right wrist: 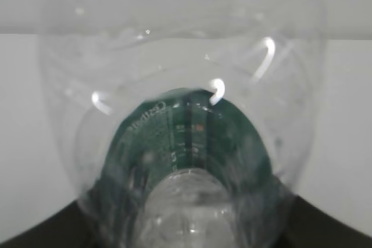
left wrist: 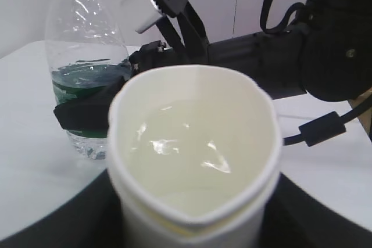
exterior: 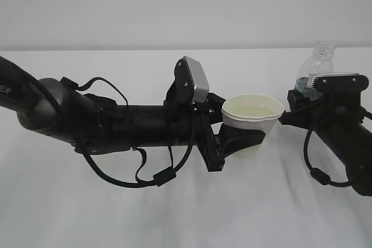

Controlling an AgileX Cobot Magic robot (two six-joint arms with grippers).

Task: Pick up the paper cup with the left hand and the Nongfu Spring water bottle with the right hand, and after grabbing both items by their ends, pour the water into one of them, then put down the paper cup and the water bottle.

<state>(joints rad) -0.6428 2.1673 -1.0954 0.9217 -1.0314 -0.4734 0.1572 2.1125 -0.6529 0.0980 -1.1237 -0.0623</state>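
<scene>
My right gripper will set the water bottle, now held upright beside the paper cup, upright on the white table (exterior: 292, 125) and let go of it there, close beside the paper cup.
My left gripper (exterior: 247, 137) is shut on the white paper cup (exterior: 254, 121) at mid-table, its black fingers (exterior: 232, 143) on both sides of the cup wall. The cup (left wrist: 195, 213) stands upright with its rim squeezed to a point, and holds clear water (left wrist: 192, 143). To its right my right gripper (exterior: 311, 94) is shut on the green label of the upright, capless C'estbon water bottle (exterior: 319, 62). In the left wrist view the bottle (left wrist: 87, 45) stands left of the cup with a black finger (left wrist: 87, 114) across its label. The bottle (right wrist: 180, 143) fills the right wrist view.
The white table (exterior: 174, 213) runs back to a pale wall (exterior: 174, 4). My left arm (exterior: 87, 120), with looping black cables, lies across the left and middle of the table. The right arm (exterior: 349, 149) comes in from the right edge.
</scene>
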